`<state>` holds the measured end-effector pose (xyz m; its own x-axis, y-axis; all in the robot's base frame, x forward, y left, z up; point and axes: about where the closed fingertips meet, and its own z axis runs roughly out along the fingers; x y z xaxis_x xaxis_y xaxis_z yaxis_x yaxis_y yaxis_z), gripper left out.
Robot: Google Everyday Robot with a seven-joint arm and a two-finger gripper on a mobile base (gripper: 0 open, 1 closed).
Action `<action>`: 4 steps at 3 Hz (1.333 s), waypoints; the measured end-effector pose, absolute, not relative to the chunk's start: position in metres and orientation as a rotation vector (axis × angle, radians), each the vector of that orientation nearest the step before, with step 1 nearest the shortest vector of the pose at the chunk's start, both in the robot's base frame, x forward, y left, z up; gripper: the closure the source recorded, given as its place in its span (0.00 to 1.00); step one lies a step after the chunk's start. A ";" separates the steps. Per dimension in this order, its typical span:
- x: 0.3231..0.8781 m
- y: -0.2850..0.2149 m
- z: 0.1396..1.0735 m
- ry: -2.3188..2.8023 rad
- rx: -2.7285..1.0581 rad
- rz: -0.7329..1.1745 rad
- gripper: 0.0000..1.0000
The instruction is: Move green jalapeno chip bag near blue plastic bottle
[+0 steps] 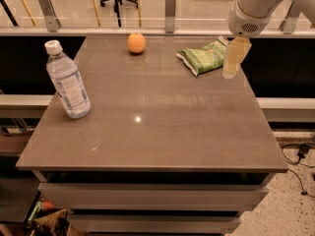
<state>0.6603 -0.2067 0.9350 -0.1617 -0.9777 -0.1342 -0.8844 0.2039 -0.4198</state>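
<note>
The green jalapeno chip bag is next, so next I move my gripper over to it and close on the bag's middle [205, 56], between its two ends.
The green jalapeno chip bag [203, 57] lies flat at the back right of the table. The blue plastic bottle [67, 80] stands upright near the table's left edge, far from the bag. My gripper [232, 63] hangs from the white arm at the upper right, just right of the bag's right end and above the table's right side. It holds nothing that I can see.
A round orange fruit [136, 43] sits at the back middle of the grey table [147, 132]. A railing with glass panels [170, 6] runs behind the table. Drawers sit under the tabletop's front edge.
</note>
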 end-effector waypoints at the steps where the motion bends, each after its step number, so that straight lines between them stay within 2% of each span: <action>1: 0.675 -0.209 0.926 2.099 -1.761 -0.347 0.00; 4: 0.729 -0.218 0.908 2.017 -1.775 -0.370 0.00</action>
<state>0.7287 -0.2183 0.9079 -0.0912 -0.9861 -0.1391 -0.8724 0.1465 -0.4663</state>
